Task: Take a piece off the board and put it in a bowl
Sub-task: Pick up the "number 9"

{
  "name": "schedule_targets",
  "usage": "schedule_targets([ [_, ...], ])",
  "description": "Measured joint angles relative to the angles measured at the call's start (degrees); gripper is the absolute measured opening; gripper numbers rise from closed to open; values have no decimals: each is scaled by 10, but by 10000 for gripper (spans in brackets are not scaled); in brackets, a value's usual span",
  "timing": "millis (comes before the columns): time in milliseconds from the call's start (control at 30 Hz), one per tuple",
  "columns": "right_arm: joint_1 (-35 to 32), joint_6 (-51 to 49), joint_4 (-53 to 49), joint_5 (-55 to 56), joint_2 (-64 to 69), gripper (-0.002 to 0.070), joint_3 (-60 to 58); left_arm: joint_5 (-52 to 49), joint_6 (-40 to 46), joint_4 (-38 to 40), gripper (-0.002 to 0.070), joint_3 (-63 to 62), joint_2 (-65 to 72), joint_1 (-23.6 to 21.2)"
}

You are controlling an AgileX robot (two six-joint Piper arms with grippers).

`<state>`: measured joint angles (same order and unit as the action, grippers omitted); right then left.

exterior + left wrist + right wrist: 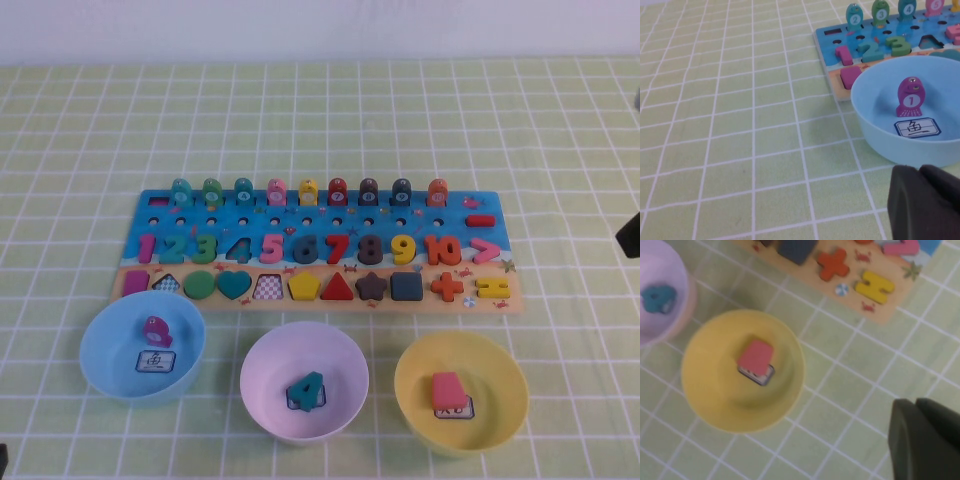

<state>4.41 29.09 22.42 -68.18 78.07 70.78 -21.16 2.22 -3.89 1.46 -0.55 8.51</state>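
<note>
The yellow numeral "9" piece between the "8" and the "10" is next for my right gripper, which should go there and close around its lower curve (403, 258).
The yellow numeral "9" piece (403, 248) lies in its slot on the board (445, 205), in the number row towards the right. The pale pink bowl (262, 365) stands in front of the board's middle and holds a teal "4" (306, 391). The bowl also shows in the right wrist view (670, 265). My left gripper (920, 169) is shut and empty, low over the cloth by the light blue bowl (875, 135). My right gripper (916, 401) is shut and empty, above the cloth to the right of the yellow bowl (705, 390).
The light blue bowl (105, 345) holds a purple fish (156, 330). The yellow bowl (500, 400) holds a pink block (448, 389). A yellow equals-sign piece (493, 289) and a yellow pentagon (303, 286) sit on the board. Green checked cloth covers the table.
</note>
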Motion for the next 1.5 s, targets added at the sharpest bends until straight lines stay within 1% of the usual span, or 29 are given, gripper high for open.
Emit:
schedule_targets([
  [33, 6, -16, -20, -4, 6, -17, 4, 0, 0, 0, -5, 0, 0, 0],
  [67, 26, -37, -59, -10, 18, -17, 15, 0, 0, -1, -5, 0, 0, 0],
  [167, 75, -85, -135, -21, 49, -17, 36, 0, 0, -1, -5, 0, 0, 0],
  [333, 140, -124, -200, -24, 119, -17, 73, 0, 0, -1, -5, 0, 0, 0],
  [467, 167, -133, -210, -24, 161, -17, 105, -1, 0, -2, -5, 0, 0, 0],
  [700, 197, -135, -220, -24, 237, -17, 175, -1, 0, -2, -5, 0, 0, 0],
  [1000, 223, -116, -236, -24, 328, -17, 320, -1, 0, -2, -5, 0, 0, 0],
  [1100, 232, -114, -237, -24, 356, -2, 352, -2, 0, -2, -5, 0, 0, 0],
  [1167, 239, -114, -237, -24, 374, 35, 367, -2, 0, -2, -5, 0, 0, 0],
  [1200, 242, -114, -237, -24, 383, 68, 372, -2, 0, -2, -5, 0, 0, 0],
  [1267, 245, -113, -234, -24, 400, 162, 378, -2, 0, -3, -5, 0, 0, 0],
  [1333, 246, -113, -230, -24, 413, 281, 383, -2, 0, -3, -5, 0, 0, 0],
  [1400, 246, -116, -224, -24, 420, 384, 386, -2, 0, -3, -5, 0, 0, 0],
  [1433, 246, -125, -224, -24, 423, 424, 387, -2, 0, -3, -5, 0, 0, 0],
  [1500, 246, -142, -220, -24, 424, 457, 387, -2, 0, -3, -5, 0, 0, 0],
])
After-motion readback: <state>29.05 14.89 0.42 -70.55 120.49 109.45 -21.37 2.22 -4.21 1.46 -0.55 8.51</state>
